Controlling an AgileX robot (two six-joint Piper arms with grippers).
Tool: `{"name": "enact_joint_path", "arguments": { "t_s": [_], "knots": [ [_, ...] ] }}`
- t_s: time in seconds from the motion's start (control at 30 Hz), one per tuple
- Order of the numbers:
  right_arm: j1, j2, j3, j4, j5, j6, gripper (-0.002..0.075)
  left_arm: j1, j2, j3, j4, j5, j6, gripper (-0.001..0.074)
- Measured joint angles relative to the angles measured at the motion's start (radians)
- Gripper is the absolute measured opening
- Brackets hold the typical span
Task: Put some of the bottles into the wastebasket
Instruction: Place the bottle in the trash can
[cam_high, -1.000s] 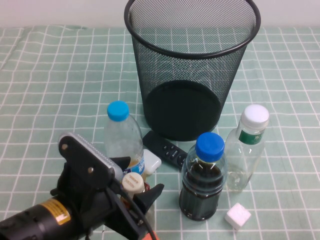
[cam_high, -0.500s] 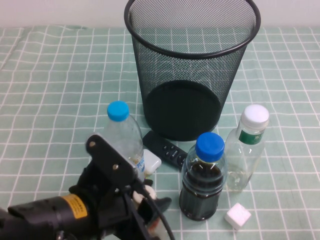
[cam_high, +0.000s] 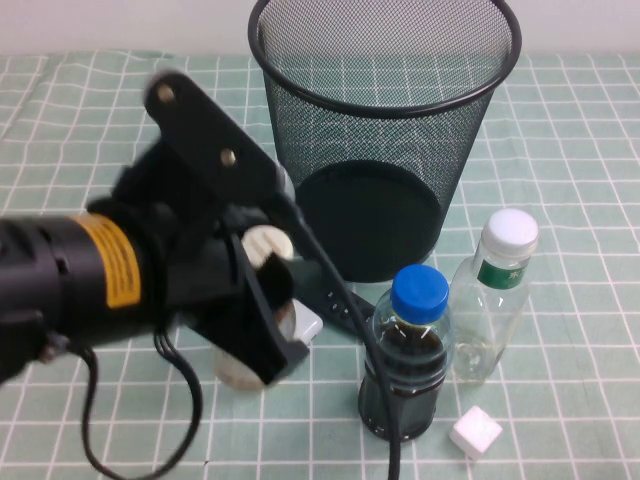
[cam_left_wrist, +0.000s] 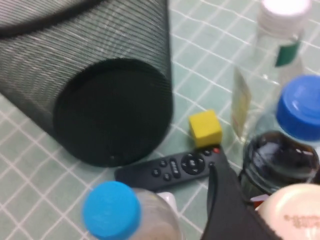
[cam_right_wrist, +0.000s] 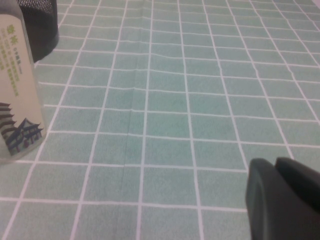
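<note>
The left gripper will release the small brownish bottle high above the wastebasket's solid black bottom (cam_high: 360, 217) (cam_left_wrist: 115, 115), and the bottle will drop onto it.
My left gripper (cam_high: 268, 262) is shut on the small brownish bottle (cam_high: 266, 243) with the cream cap and holds it in the air, in front of the wastebasket (cam_high: 385, 130) and to its left. In the left wrist view the cream cap (cam_left_wrist: 295, 210) sits beside my black finger (cam_left_wrist: 225, 210), with the black mesh wastebasket (cam_left_wrist: 100, 85) beyond. The tall clear bottle (cam_high: 495, 295) with a white cap and green label stands upright right of the basket. It also shows in the right wrist view (cam_right_wrist: 15, 85). My right gripper (cam_right_wrist: 285, 200) hangs low over the cloth, shut and empty, out of the high view.
A squat blue-capped bottle of dark liquid (cam_high: 408, 350) stands in front of the basket. A clear blue-capped bottle (cam_left_wrist: 111, 210) stands close under my left arm. A black remote (cam_high: 340, 305), a yellow cube (cam_left_wrist: 205, 127) and a white cube (cam_high: 474, 432) lie on the green checked cloth (cam_high: 90, 130).
My left arm has risen from the table's front edge with the small bottle and moved almost straight up. The other bottles have not moved.
</note>
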Motion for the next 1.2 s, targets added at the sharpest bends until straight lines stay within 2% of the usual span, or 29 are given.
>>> {"name": "enact_joint_path", "arguments": {
  "t_s": [0.13,0.33,0.57,0.73,0.83,0.93,1.1,1.2],
  "knots": [
    [0.0,0.0,0.0,0.0,0.0,0.0,-0.0007,0.0,-0.015,-0.124,0.023,0.116,-0.033,0.0288],
    [0.0,0.0,0.0,0.0,0.0,0.0,-0.0007,0.0,-0.015,-0.43,0.018,0.325,-0.024,0.0288],
    [0.0,0.0,0.0,0.0,0.0,0.0,-0.0007,0.0,0.153,-0.77,0.09,0.293,0.078,0.0288],
    [0.0,0.0,0.0,0.0,0.0,0.0,-0.0007,0.011,0.344,-0.928,0.129,0.222,0.147,0.0288],
    [0.0,0.0,0.0,-0.015,0.0,0.0,-0.0007,0.057,0.472,-1.016,0.119,0.189,0.161,0.0288],
    [0.0,0.0,0.0,-0.031,-0.002,0.0,-0.0007,0.138,0.583,-1.112,0.045,0.18,0.193,0.0288],
    [0.0,0.0,0.0,-0.037,-0.022,0.004,-0.0007,0.297,0.753,-1.214,-0.248,0.143,0.346,0.0288],
    [0.0,0.0,0.0,-0.017,-0.036,0.005,-0.0007,0.364,0.842,-1.232,-0.434,0.132,0.45,0.0288]
  ]
}}
